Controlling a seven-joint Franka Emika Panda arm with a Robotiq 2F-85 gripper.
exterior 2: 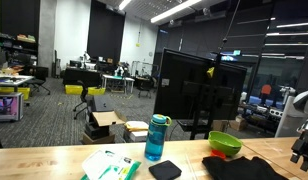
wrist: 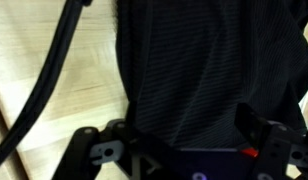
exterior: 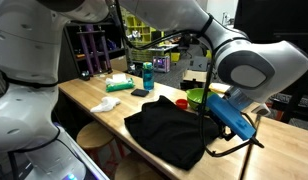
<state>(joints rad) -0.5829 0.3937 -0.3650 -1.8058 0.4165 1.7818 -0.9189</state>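
Next, I close on the black cloth's corner (exterior: 184, 165) closest to the table's edge by the stools.
My gripper (wrist: 174, 138) hangs close over a black cloth (wrist: 199, 60), which fills most of the wrist view. The two fingers show far apart at the bottom corners, so the gripper is open, with cloth directly beneath it. In both exterior views the black cloth (exterior: 172, 130) lies crumpled on the wooden table (exterior: 94, 98). In an exterior view the gripper (exterior 2: 304, 150) stands at the right edge, just above the cloth's end (exterior 2: 256, 168). My own arm hides the fingertips in the exterior view that shows the arm close up.
A green bowl (exterior: 199, 97) (exterior 2: 225, 143), a blue bottle (exterior: 147, 74) (exterior 2: 155, 138), a small black square pad (exterior: 141, 92) (exterior 2: 165, 170) and white-green packets (exterior: 116, 84) (exterior 2: 109, 165) lie on the table beyond the cloth. A black cable (wrist: 49, 75) crosses the wrist view.
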